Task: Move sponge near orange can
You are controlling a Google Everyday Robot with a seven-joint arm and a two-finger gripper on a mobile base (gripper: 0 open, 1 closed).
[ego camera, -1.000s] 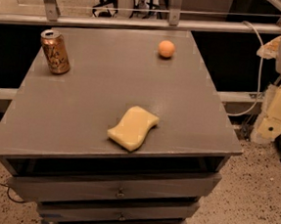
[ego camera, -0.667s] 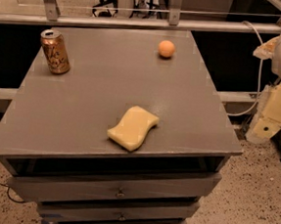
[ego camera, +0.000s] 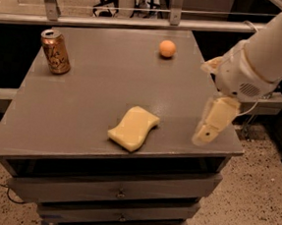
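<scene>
The gripper will next go to the sponge's far end (ego camera: pixel 149 119), the one away from the table's front edge, and close there.
The pale yellow sponge (ego camera: pixel 133 128) lies flat near the front edge of the grey table (ego camera: pixel 93 90), a little right of centre. The orange can (ego camera: pixel 56 52) stands upright at the table's far left corner, well apart from the sponge. My gripper (ego camera: pixel 212 121) hangs from the white arm (ego camera: pixel 256 60) that comes in from the upper right. It hovers over the table's front right corner, to the right of the sponge and not touching it. It holds nothing.
A small orange ball (ego camera: pixel 167 48) sits at the far right of the table. A metal rail (ego camera: pixel 139 21) runs behind the table. Drawers (ego camera: pixel 119 191) are below the top. Speckled floor lies to the right.
My arm has swung left from beside the table to over its front right corner, closer to the sponge. Sponge, can and ball have not moved.
</scene>
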